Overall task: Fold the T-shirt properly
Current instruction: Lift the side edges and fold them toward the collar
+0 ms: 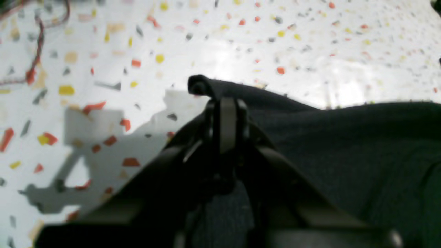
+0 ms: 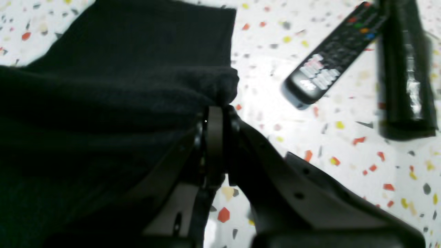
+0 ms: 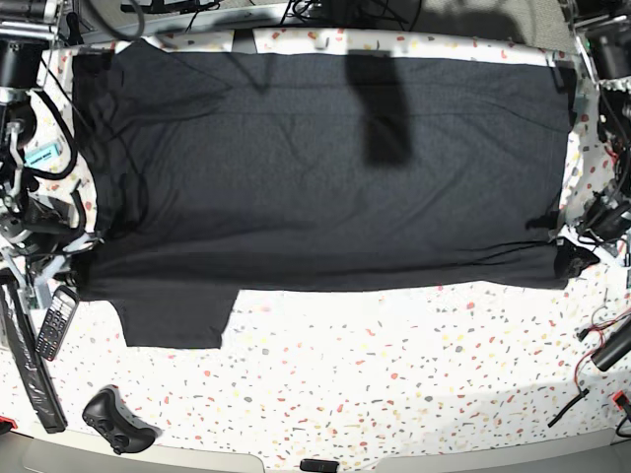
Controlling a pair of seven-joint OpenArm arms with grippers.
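The robot's left gripper will release the bunched fold on the T-shirt's side edge (image 3: 565,195), a little farther away than the T-shirt's near corner.
The black T-shirt (image 3: 315,168) lies spread wide across the far half of the speckled table (image 3: 394,374), plain side up. Its near edge runs straight from left to right, and a sleeve (image 3: 177,317) sticks out toward me near the left. In the base view my left gripper (image 3: 572,261) is at the shirt's near right corner. The left wrist view shows that gripper (image 1: 224,103) shut on a bunched fold of T-shirt (image 1: 344,144). My right gripper (image 2: 215,112) is shut on the near left corner of the T-shirt (image 2: 103,86), which in the base view puts this gripper (image 3: 77,271) at the left edge.
A black remote control (image 2: 327,62) and a long black roll (image 2: 406,72) lie just beside the right gripper, at the table's left edge. Near the front left sits a black game controller (image 3: 118,419). Loose cables (image 3: 592,379) trail at the front right.
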